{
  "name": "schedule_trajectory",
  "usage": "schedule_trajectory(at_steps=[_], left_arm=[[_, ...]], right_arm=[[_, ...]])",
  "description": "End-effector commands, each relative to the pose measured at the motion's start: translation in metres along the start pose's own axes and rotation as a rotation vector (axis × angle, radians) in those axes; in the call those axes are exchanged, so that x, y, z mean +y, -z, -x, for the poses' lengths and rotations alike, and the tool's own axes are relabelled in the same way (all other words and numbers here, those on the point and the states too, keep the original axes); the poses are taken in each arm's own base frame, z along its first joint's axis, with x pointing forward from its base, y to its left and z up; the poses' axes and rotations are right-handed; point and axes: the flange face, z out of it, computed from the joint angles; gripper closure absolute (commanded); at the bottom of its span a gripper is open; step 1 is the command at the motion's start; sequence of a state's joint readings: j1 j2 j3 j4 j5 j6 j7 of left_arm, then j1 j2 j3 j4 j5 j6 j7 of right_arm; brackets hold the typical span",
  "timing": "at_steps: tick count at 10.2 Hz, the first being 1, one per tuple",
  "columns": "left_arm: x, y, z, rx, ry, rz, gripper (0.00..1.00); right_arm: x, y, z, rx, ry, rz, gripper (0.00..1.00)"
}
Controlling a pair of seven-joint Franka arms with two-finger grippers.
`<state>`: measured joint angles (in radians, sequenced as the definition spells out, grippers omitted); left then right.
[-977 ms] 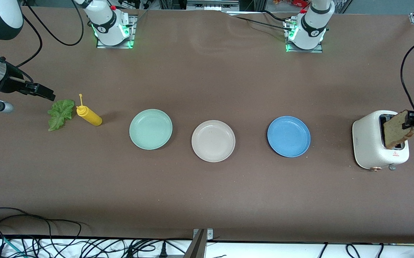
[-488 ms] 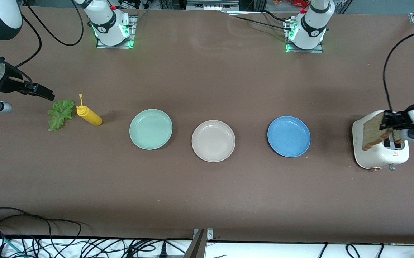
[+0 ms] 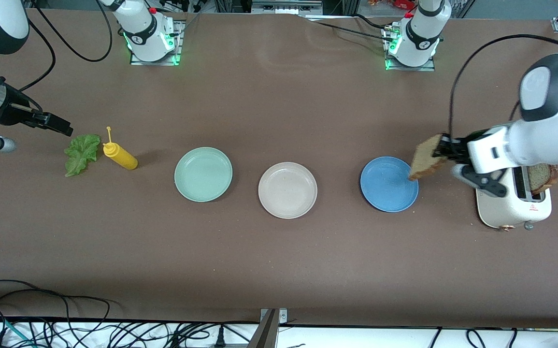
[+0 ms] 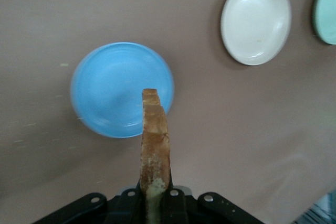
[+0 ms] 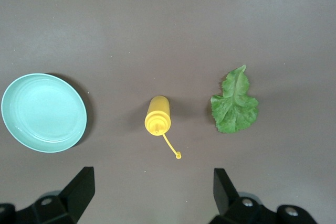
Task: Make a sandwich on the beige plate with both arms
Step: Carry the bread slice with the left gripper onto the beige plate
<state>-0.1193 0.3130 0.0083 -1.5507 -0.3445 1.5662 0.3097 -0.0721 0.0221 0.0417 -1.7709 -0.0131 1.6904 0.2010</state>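
I should have my left gripper release the slice of bread so that it lands near the middle of the bare beige plate (image 3: 284,190) (image 4: 258,20).
My left gripper (image 3: 444,148) is shut on a brown-crusted bread slice (image 3: 425,158), held on edge in the air over the rim of the blue plate (image 3: 387,186). The left wrist view shows that slice (image 4: 155,140) clamped in the left gripper (image 4: 155,195). The beige plate (image 3: 287,190) sits bare at the table's middle, also in the left wrist view (image 4: 256,19). A second slice (image 3: 542,176) stands in the toaster (image 3: 501,205). The lettuce leaf (image 3: 81,153) lies flat at the right arm's end. My right gripper (image 3: 59,124) hangs open over the table beside it, nothing between its fingers (image 5: 152,182).
A yellow squeeze bottle (image 3: 120,157) stands upright between the lettuce (image 5: 234,106) and the mint-green plate (image 3: 203,174). The three plates stand in a row. Cables run along the table edge nearest the front camera.
The left arm has lifted the bread slice out of the toaster and carried it toward the blue plate. The right arm has hardly moved.
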Motion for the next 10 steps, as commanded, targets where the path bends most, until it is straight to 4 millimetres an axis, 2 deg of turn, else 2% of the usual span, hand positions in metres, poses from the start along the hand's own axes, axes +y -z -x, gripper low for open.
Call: schedule_trajectory(at_steps=[1,2,4,6,7,10], left_arm=[[0.043,-0.051,-0.038,-0.054,0.010,0.154,1.00],[0.063,-0.074,-0.052,-0.083,0.060,0.211,1.00],[0.099,-0.107,-0.089,-0.102,0.149,0.332,1.00],[0.126,-0.129,-0.121,-0.074,0.253,0.357,1.00],[0.135,-0.140,-0.132,-0.044,0.351,0.404,1.00],[0.156,-0.178,-0.157,0.057,0.431,0.445,1.00]], right_arm=[[0.008,0.003,-0.006,0.001,-0.025,-0.017,0.00],[0.012,0.002,-0.006,0.001,-0.032,-0.017,0.00],[0.014,-0.003,-0.010,-0.004,-0.035,-0.016,0.00],[0.013,-0.005,-0.015,-0.009,-0.034,-0.019,0.00],[0.013,-0.005,-0.015,-0.010,-0.033,-0.018,0.00],[0.013,-0.004,-0.016,-0.003,-0.032,-0.015,0.00]])
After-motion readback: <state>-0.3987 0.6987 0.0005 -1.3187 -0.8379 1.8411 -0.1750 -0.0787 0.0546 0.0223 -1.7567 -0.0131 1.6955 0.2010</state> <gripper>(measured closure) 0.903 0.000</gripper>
